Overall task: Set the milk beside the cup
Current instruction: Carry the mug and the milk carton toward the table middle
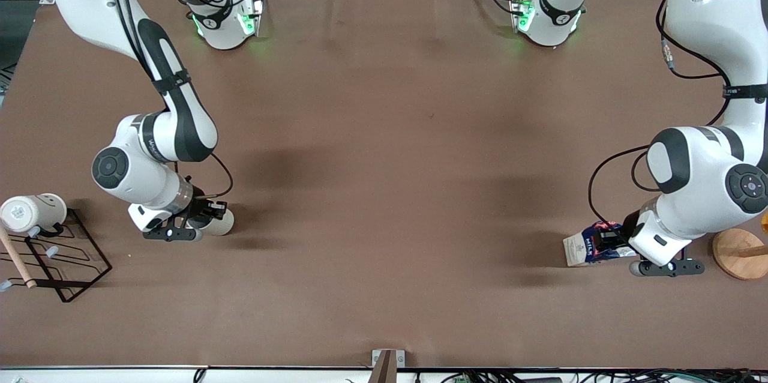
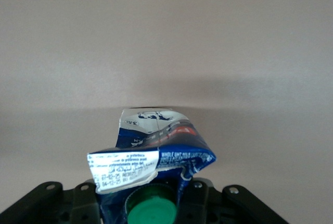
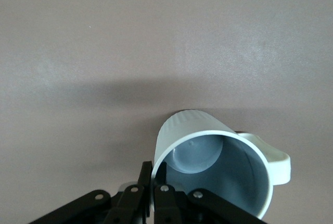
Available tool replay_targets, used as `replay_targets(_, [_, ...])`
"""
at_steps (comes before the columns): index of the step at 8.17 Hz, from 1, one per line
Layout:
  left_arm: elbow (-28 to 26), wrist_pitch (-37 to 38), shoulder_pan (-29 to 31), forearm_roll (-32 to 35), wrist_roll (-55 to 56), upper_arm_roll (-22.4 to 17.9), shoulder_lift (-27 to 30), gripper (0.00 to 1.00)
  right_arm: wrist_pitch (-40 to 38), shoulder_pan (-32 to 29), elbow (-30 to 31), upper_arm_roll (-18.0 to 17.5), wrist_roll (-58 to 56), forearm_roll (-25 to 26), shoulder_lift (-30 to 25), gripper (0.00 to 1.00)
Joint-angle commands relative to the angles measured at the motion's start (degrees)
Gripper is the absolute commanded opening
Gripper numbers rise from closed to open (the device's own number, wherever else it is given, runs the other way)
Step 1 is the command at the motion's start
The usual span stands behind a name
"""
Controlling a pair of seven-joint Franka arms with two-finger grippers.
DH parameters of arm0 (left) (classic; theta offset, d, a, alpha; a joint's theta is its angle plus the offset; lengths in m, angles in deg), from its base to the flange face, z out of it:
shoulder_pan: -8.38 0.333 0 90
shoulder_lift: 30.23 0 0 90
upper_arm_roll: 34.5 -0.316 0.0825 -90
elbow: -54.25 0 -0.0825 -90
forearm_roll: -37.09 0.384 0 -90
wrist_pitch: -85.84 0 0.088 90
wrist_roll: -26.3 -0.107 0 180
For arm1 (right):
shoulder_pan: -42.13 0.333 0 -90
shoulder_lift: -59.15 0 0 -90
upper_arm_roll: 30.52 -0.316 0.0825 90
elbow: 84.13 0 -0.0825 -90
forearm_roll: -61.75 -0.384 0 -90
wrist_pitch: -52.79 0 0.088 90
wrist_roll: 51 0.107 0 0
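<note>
Next, my right gripper puts the cup down on the bare brown table (image 1: 350, 217) between the wire rack and the milk.
My left gripper (image 1: 618, 243) is shut on the milk (image 1: 591, 247), a dark blue and white carton that is tilted low over the table at the left arm's end. In the left wrist view the milk (image 2: 156, 146) sits between the jaws of the left gripper (image 2: 141, 191), its green cap (image 2: 151, 211) close to the camera. My right gripper (image 1: 201, 221) is shut on the rim of the cup (image 1: 221, 224), a grey-beige mug, at the right arm's end. In the right wrist view the right gripper (image 3: 155, 173) pinches the wall of the cup (image 3: 229, 174), and the pale handle (image 3: 273, 161) points away from the fingers.
A white smiley-face mug (image 1: 33, 212) hangs on a black wire rack (image 1: 66, 263) with a wooden stick (image 1: 15, 260) at the right arm's end. A round wooden stand (image 1: 739, 253) sits beside the left gripper. The brown table (image 1: 390, 191) stretches between the two arms.
</note>
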Motion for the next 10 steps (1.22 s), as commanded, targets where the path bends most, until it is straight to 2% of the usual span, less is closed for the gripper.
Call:
replay_targets(1, [0.02,0.04,-1.01,-0.09,1.8,1.18,2.31,0.39,-1.73,4.7,-1.28,0.01,9.62,-0.81,-3.46,0.0])
replay_targets(3, [0.02,0.47,-3.02,0.26,6.36,2.32,4.85,0.39,-0.95,14.88,-3.74,0.36,22.55,-0.02,-3.21,0.0])
replay_targets(5, [0.37,2.58,-7.14,0.35,12.94,2.33,6.88,0.39,-0.86,22.28,-9.18,0.36,30.49,0.25,-0.33,0.0])
replay_targets(7, [1.6,6.08,-11.71,0.35,20.33,2.33,8.63,0.39,-0.95,26.6,-15.68,0.54,34.46,1.21,6.51,0.0])
replay_targets(9, [2.22,9.16,-16.46,0.35,26.92,2.33,10.65,0.38,-0.95,28.72,-20.78,0.45,37.45,6.54,11.71,0.0])
replay_targets(10, [2.83,10.57,-18.48,0.53,29.22,2.42,11.1,0.38,-1.12,29.43,-21.5,0.45,37.64,7.27,12.95,0.0])
